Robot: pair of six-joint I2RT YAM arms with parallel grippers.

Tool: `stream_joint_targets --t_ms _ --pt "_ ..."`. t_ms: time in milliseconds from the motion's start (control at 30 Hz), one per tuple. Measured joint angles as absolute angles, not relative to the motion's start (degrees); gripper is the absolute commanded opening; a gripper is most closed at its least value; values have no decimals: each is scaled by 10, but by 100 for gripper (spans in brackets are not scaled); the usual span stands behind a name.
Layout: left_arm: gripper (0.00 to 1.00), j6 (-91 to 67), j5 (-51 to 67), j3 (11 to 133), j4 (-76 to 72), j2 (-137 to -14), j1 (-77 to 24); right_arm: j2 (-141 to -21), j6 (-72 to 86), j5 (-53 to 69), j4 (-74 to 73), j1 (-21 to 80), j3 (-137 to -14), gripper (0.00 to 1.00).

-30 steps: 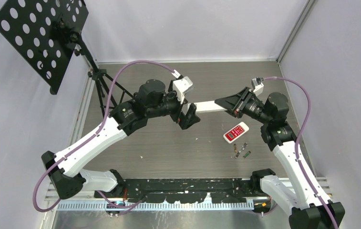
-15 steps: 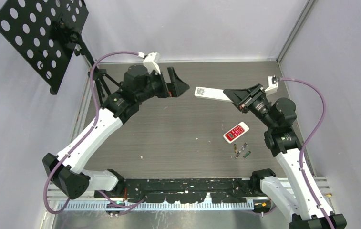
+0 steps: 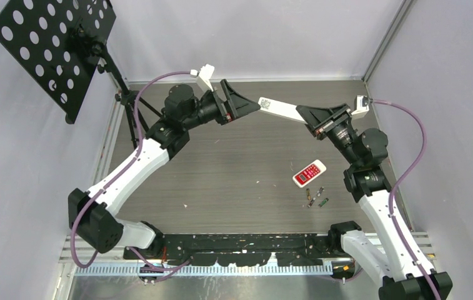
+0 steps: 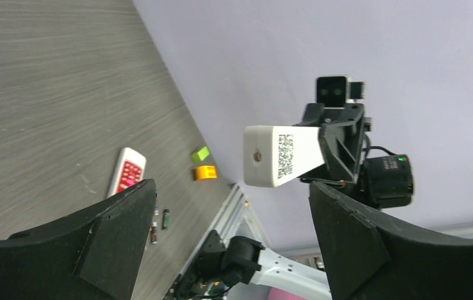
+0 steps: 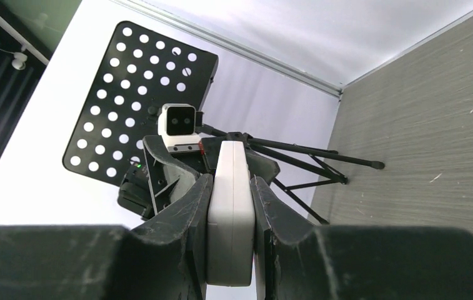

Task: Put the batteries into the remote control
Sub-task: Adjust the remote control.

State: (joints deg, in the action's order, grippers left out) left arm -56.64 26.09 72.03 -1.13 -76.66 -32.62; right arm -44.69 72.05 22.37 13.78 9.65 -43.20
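The white remote's battery end is covered by my right gripper, so my left gripper should take the remote's QR label end (image 3: 266,104) before my right gripper opens to free the battery cover.
My right gripper (image 3: 310,115) is shut on a long white remote (image 3: 280,109) and holds it in the air, pointing left. In the right wrist view the remote (image 5: 229,206) is clamped edge-on between the fingers (image 5: 180,212). My left gripper (image 3: 252,106) is open and empty, facing the remote's free end with a small gap. In the left wrist view the remote (image 4: 280,155) shows a QR label ahead of the open jaws. Small dark batteries (image 3: 315,197) lie on the table near a red-and-white remote (image 3: 309,173); they also show in the left wrist view (image 4: 159,222).
A black perforated plate (image 3: 52,44) on a tripod (image 3: 130,106) stands at the back left. An orange-yellow block (image 4: 205,172) and a green block (image 4: 200,154) lie by the right wall. Grey walls enclose the table (image 3: 221,181).
My left gripper pulled away from the white remote and swung up toward the back. My right gripper raised the remote and carried it back and to the right.
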Motion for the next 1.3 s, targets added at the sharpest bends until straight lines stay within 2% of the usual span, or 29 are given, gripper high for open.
stream_joint_targets --t_ms 267,633,900,967,1000,1067,1100,1133,1233,1300 --pt "82 -635 312 706 -102 -817 -347 -505 781 231 232 97 -403 0" --pt "60 -689 297 705 -176 -854 -375 -531 819 237 314 112 -379 0" --pt "56 -735 272 697 -234 -886 -379 -544 833 237 344 115 -358 0" --pt "47 -738 263 695 -239 -887 -380 -544 836 237 351 116 -352 0" --pt "40 -741 260 695 -240 -887 -380 -544 839 236 355 116 -350 0" --pt "23 -746 258 695 -248 -887 -382 -545 842 236 358 116 -347 0" --pt "10 -748 256 695 -254 -887 -382 -548 843 237 359 116 -346 0" --pt "1 -752 255 695 -258 -887 -382 -551 846 237 361 116 -345 3" --pt "0 -762 259 695 -264 -887 -382 -555 847 241 373 116 -344 47" --pt "0 -749 263 695 -260 -887 -382 -555 838 251 364 116 -345 66"
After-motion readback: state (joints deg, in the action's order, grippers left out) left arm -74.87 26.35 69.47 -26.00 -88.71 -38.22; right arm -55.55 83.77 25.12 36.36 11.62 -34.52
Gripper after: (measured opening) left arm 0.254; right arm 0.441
